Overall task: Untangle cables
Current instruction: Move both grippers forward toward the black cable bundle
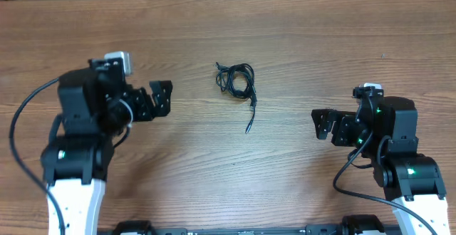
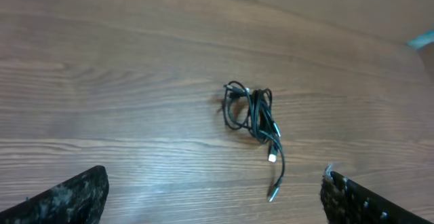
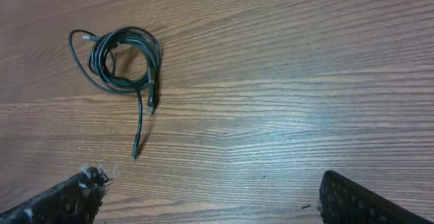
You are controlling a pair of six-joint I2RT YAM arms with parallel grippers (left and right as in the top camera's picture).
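Note:
My right gripper moves to the coiled black bundle next and closes on the coil's side [image 1: 253, 83] [image 3: 157, 58] facing it, near where the tail starts.
The cables [image 1: 237, 80] lie as one small coiled black bundle on the wooden table, mid-table, with a tail and plug end trailing toward the near side. They show in the left wrist view [image 2: 252, 108] and the right wrist view [image 3: 124, 58]. My left gripper [image 1: 162, 97] is open and empty, left of the bundle and apart from it; its fingers frame the bottom of the left wrist view [image 2: 215, 200]. My right gripper [image 1: 324, 124] is open and empty, right of the bundle and apart; its fingers show in the right wrist view [image 3: 213, 200].
The wooden table [image 1: 228, 21] fills the view. Thick black wires [image 1: 21, 121] loop beside the left arm, and another [image 1: 345, 171] beside the right arm. A dark rail [image 1: 235, 229] runs along the near edge.

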